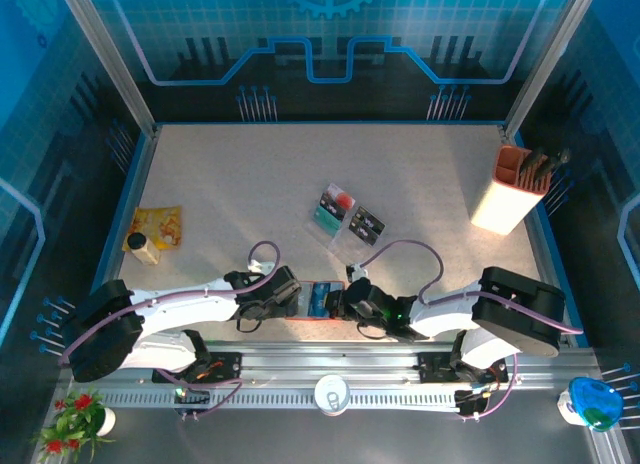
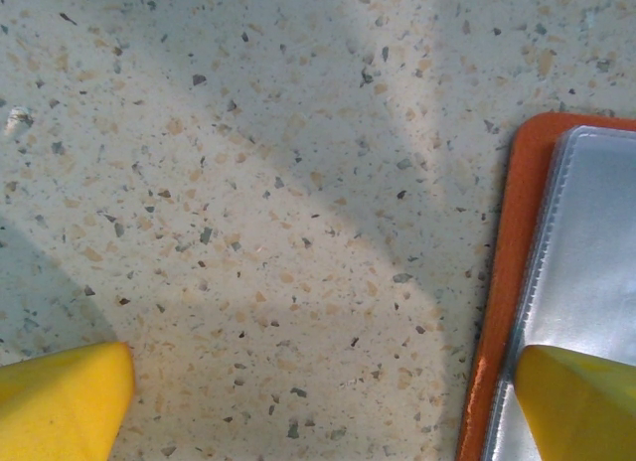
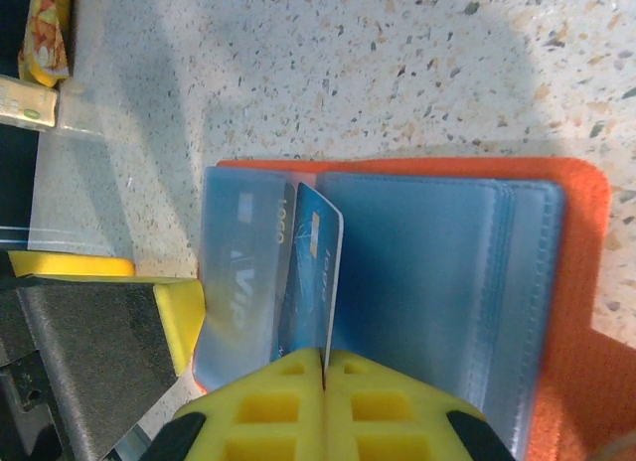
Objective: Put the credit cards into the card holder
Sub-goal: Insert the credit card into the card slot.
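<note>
Next, my right gripper releases the blue credit card in the card holder's clear pocket [image 1: 303, 299] [image 3: 252, 270] that is closest to my left gripper.
The orange-red card holder [image 1: 322, 302] lies open at the near table edge between my two grippers. In the right wrist view its grey-blue pockets [image 3: 427, 272] face up, and one pocket on the left holds a card. My right gripper [image 3: 324, 357] is shut on a blue credit card [image 3: 310, 272], held on edge over the holder's middle. My left gripper [image 2: 318, 406] is open, one fingertip [image 2: 581, 401] on the holder's clear sleeve [image 2: 586, 242], the other on bare table. More credit cards [image 1: 366, 224] lie in the clear tray.
The clear tray [image 1: 345, 239] sits mid-table beyond the holder. A tall orange-and-white pen box [image 1: 515, 189] stands at the far right. A yellow packet [image 1: 160, 227] and a small bottle [image 1: 143, 249] lie at the left edge. A can [image 1: 331, 392] sits on the base rail.
</note>
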